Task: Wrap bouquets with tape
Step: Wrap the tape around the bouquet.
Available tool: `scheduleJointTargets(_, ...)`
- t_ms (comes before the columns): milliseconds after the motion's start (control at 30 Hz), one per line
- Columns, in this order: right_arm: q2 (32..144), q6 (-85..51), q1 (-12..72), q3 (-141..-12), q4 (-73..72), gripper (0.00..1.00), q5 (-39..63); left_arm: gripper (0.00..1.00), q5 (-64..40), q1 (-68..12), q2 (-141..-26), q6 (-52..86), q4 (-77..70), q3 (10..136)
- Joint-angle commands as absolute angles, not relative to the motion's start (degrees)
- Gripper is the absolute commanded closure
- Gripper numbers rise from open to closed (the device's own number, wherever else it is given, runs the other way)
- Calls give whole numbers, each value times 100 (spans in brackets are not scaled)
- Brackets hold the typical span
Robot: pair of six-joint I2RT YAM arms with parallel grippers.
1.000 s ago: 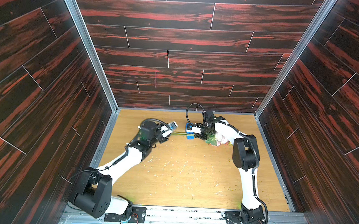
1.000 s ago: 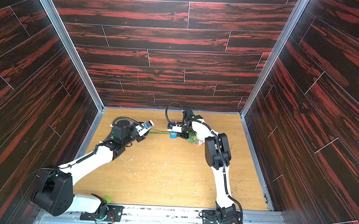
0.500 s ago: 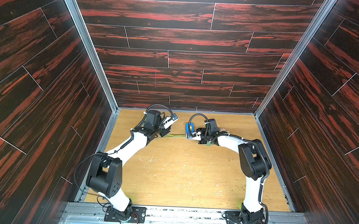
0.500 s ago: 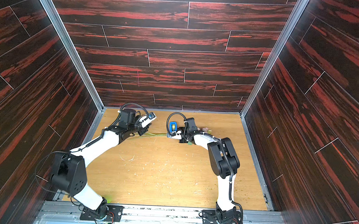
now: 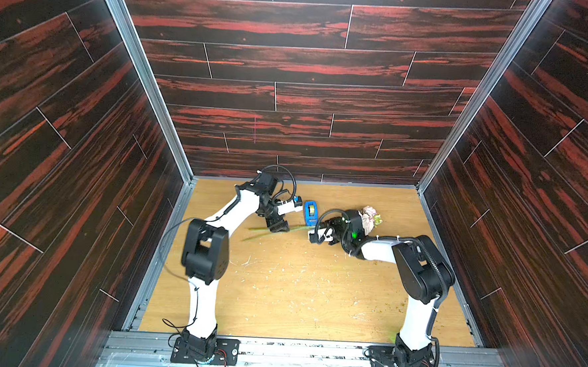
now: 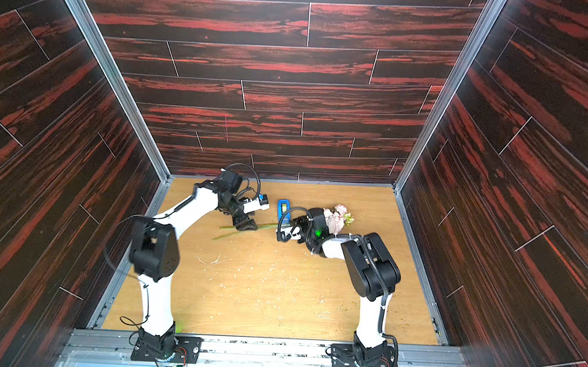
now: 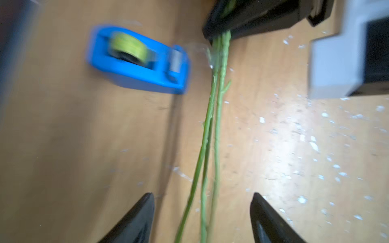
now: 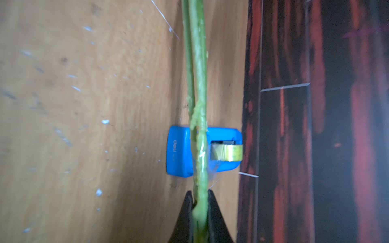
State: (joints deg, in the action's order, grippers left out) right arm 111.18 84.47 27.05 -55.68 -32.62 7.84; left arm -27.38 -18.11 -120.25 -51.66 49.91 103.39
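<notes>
My right gripper is rolled far over on the stems, so it should open and roll back while my left gripper takes the stems' loose ends [image 7: 205,210].
The bouquet lies across the back of the wooden floor, its pale pink blooms [image 5: 369,219] [image 6: 337,219] at the right and its green stems [image 5: 293,229] [image 6: 264,227] running left. My right gripper [image 8: 201,192] is shut on the stems [image 8: 199,84] close to the blooms. The blue tape dispenser [image 5: 311,213] [image 6: 283,209] [image 7: 136,61] [image 8: 179,151] stands just behind the stems. A clear strip of tape [image 7: 210,56] clings to the stems near the right fingers. My left gripper [image 7: 202,195] [image 5: 278,226] is open, and the stems [image 7: 210,130] pass between its fingers untouched.
Dark red-black plank walls [image 5: 290,98] close in the floor on three sides, and the back wall is near the dispenser. White flecks [image 5: 280,280] are scattered over the middle of the wooden floor [image 5: 296,312].
My left gripper has opened off the stems. The right arm has moved only a little, and its grip on the stems stays shut.
</notes>
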Motion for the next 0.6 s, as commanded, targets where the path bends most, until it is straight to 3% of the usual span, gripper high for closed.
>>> scheduleJointTargets(0,10730,8821,2838,-5414,-4287,100,961,25,-3281,-1852,-12274,-5466,6011,10817)
scheduleJointTargets(400,10667,8995,2926,-5093,-4884,100,1120,27,-2803,-2073,-12877,-5520,5494,11134)
scheduleJointTargets(467,10649,8962,2944,-5051,-4913,100,1105,37,-2756,-2121,-12966,-5552,5491,11236)
scheduleJointTargets(567,10458,8739,2953,-5052,-4443,100,1147,67,-2800,-2139,-13038,-5594,5478,11260)
